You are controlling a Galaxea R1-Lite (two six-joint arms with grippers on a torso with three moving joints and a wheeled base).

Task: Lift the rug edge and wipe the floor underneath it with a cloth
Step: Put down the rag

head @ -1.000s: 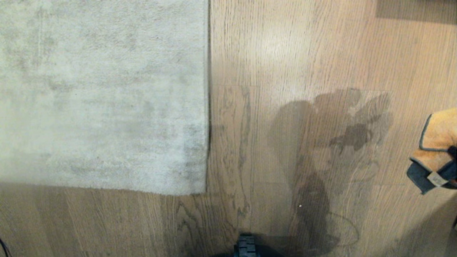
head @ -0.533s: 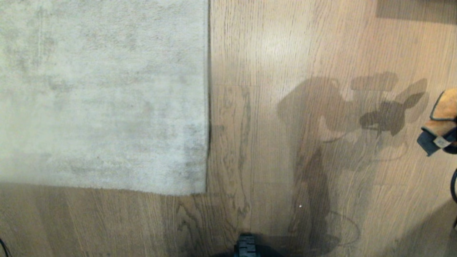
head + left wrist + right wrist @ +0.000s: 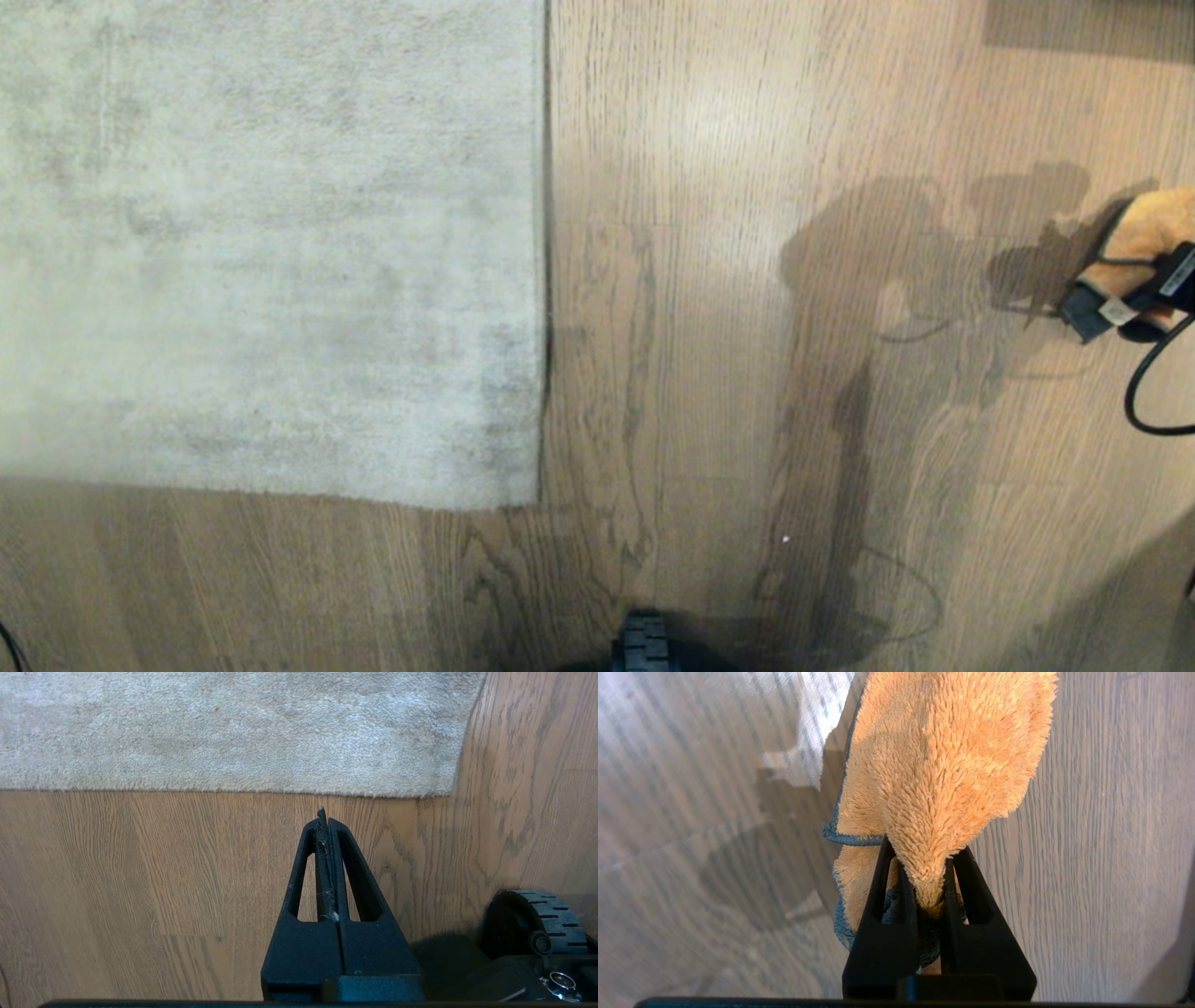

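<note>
My right gripper will put the orange cloth down on the bare wood floor (image 3: 1134,275) (image 3: 934,831) beside the arm's shadow, well away from the rug.
The pale grey-beige rug (image 3: 271,243) lies flat on the brown wood floor (image 3: 709,392); its rug edge (image 3: 544,280) runs straight down to a near corner. At the far right of the head view, the fuzzy orange cloth (image 3: 1134,247) with its dark grey part hangs above the floor. My right gripper (image 3: 920,856) is shut on the cloth (image 3: 943,765), well right of the rug. My left gripper (image 3: 325,821) is shut and empty, held still over bare planks just short of the rug's near border (image 3: 224,788).
A black ridged wheel of my base (image 3: 644,649) shows at the bottom middle and beside the left gripper (image 3: 537,919). A black cable (image 3: 1144,392) loops below the right wrist. The arm's shadow (image 3: 868,308) falls on the planks.
My right gripper has carried the cloth farther away along the right side; its shadow moved with it. The rug and left gripper have not moved.
</note>
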